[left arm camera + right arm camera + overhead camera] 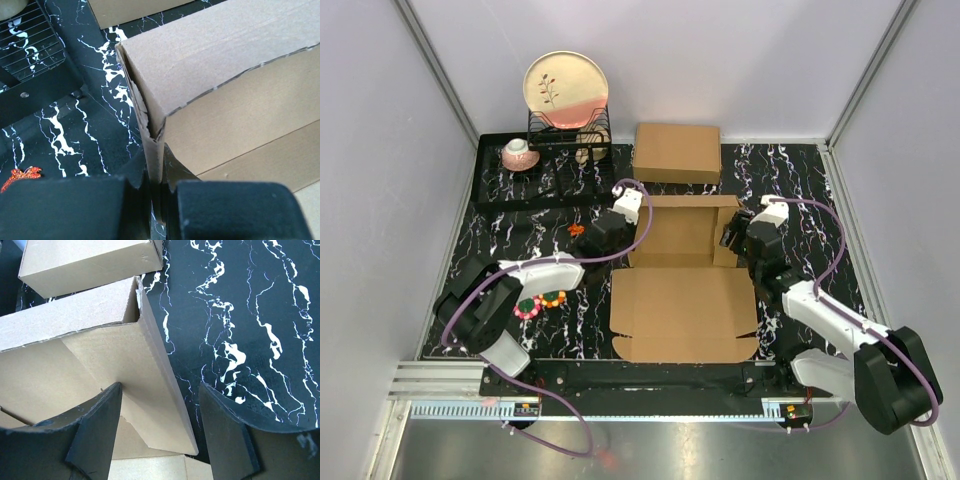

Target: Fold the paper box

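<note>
The side by my right gripper slants inward; it should pinch that side's loose edge (172,450) and square it with the box's back side.
The paper box (685,300) lies mid-table. Its big lid panel is flat toward me, and its tray part (685,228) behind has walls standing. My left gripper (618,218) is at the tray's left wall. In the left wrist view the left gripper (155,176) is shut on that thin upright cardboard wall (152,145) near the corner. My right gripper (735,238) is at the tray's right side. In the right wrist view the right gripper (160,426) is open and straddles the leaning right side wall (150,380). Its left finger (97,430) touches the wall's inner face; the right finger (225,435) stands clear over the table.
A made-up brown cardboard box (677,152) stands just behind the paper box. A black tray (490,190) at the back left holds a wire rack, a plate (565,90) and a cup (518,153). Small coloured pieces (540,300) lie by the left arm.
</note>
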`<state>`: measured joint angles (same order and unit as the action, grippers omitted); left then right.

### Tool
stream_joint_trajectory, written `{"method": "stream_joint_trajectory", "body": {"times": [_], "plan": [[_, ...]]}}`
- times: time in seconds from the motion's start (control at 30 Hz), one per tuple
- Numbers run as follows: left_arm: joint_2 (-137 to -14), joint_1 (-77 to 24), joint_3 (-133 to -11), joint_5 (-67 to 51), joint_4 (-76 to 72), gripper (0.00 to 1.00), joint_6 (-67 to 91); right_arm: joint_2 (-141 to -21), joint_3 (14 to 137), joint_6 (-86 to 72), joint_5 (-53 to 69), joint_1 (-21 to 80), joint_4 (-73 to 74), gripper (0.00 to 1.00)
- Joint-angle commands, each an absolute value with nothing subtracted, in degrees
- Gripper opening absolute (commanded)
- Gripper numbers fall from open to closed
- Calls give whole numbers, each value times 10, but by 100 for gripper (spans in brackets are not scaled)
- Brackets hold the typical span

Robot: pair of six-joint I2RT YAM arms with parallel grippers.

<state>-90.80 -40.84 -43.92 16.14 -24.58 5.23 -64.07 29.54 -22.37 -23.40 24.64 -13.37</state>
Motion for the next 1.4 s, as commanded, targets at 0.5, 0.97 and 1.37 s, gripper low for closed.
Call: {"method": "stream_joint_trajectory", "body": {"times": [0.5,0.97,1.37], "plan": [[-944,-403,-519,-10,-156,0,-25,-717,280,-211,-171,245,-183,68],[-955,-403,-522,34,-142,0,-13,-673,282,-235,-189,245,-136,67],[-935,-404,-516,51,-136,0,-2,-676,295,-233,-214,245,-89,14]]}}
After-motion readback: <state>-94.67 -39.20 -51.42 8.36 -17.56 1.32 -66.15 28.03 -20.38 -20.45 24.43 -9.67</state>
